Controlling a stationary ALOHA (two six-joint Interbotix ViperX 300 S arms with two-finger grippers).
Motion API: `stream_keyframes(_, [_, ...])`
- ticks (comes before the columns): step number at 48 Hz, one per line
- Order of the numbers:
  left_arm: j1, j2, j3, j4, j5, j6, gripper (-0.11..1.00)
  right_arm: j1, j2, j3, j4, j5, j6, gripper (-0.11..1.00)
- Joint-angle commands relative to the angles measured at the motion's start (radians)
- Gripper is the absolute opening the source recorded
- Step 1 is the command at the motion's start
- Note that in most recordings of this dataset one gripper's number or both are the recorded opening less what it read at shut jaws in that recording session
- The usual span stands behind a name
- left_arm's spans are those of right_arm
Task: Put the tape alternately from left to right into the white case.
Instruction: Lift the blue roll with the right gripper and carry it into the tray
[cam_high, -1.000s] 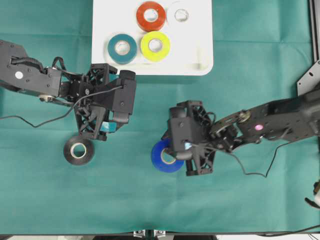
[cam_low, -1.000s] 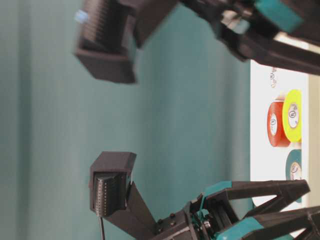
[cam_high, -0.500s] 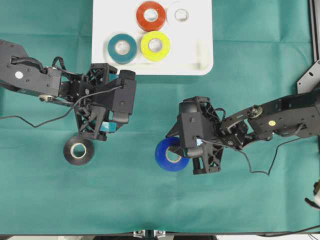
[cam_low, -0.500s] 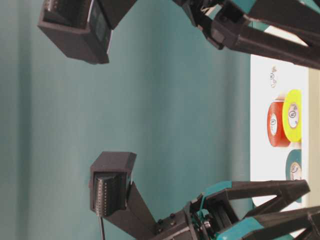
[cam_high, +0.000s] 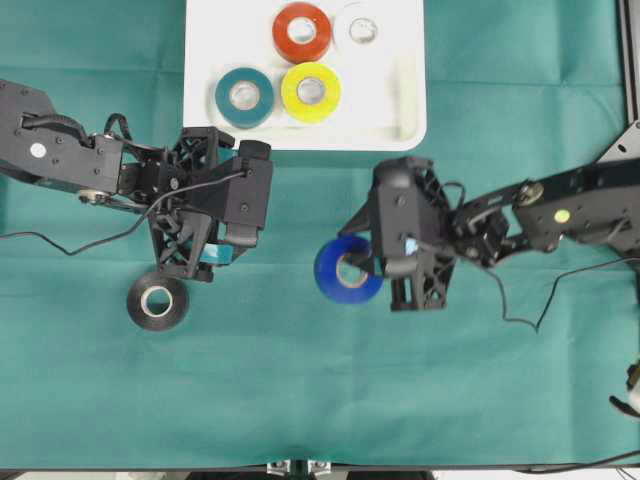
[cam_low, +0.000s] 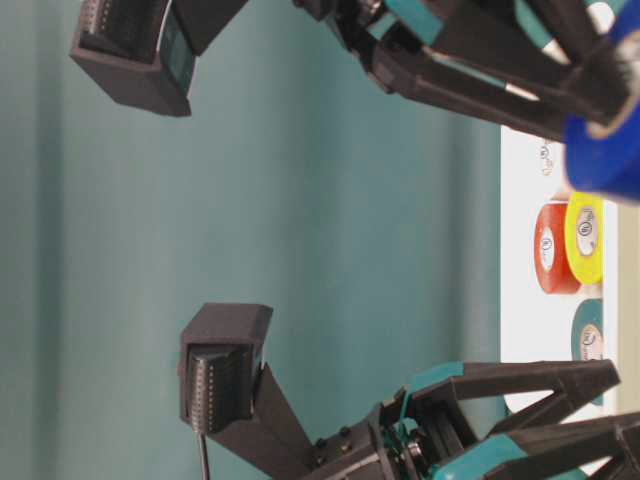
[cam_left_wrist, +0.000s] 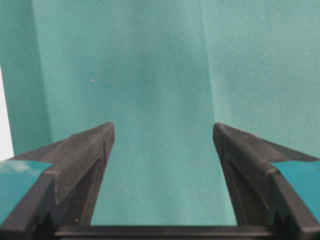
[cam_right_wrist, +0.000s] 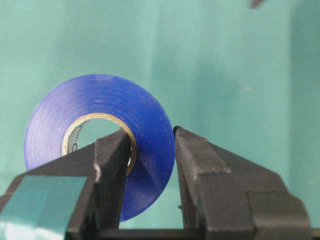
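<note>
I should let go of the blue tape with my right gripper in the white case (cam_high: 368, 91), next to the yellow tape and close to the white tape.
My right gripper (cam_high: 368, 268) is shut on the blue tape (cam_high: 340, 272), with one finger through the core and the other outside the wall. The right wrist view shows the gripper (cam_right_wrist: 150, 137) holding the blue tape (cam_right_wrist: 147, 112) flat, its face up, over green cloth. The white case (cam_high: 400, 110) at the back holds red-orange (cam_high: 302, 31), white (cam_high: 362, 30), teal (cam_high: 244, 96) and yellow (cam_high: 310, 91) tape. Black tape (cam_high: 158, 302) lies flat on the cloth at the left. Just above it my left gripper (cam_high: 188, 272) stands open, with bare cloth between its fingers (cam_left_wrist: 95, 150).
Green cloth covers the table. A metal frame post (cam_high: 620, 150) stands at the right edge. Cables trail from both arms across the cloth. The table-level view shows the blue tape (cam_low: 605, 150) in front of the case (cam_low: 520, 300).
My right gripper has carried the blue tape up and slightly right, closer to the case's front edge. The left arm and black tape have not moved.
</note>
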Motion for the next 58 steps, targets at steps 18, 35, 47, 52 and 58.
stream_keyframes(18, [0.000,-0.029,-0.014,0.000,-0.005,0.000,0.92,-0.187,-0.097,0.060,-0.071,-0.008,-0.003,0.31])
stream_keyframes(35, [0.000,-0.026,-0.012,-0.002,-0.005,0.000,0.92,-0.365,-0.094,0.072,-0.158,-0.011,-0.003,0.31])
stream_keyframes(47, [0.000,-0.029,-0.012,0.000,-0.006,0.000,0.92,-0.492,-0.066,0.087,-0.170,-0.020,-0.003,0.31])
stream_keyframes(52, [-0.002,-0.029,-0.012,0.000,-0.005,0.000,0.92,-0.528,-0.046,0.094,-0.170,-0.054,-0.003,0.31])
stream_keyframes(58, [0.000,-0.026,-0.012,0.000,-0.005,0.000,0.92,-0.549,-0.014,0.095,-0.170,-0.115,-0.003,0.31])
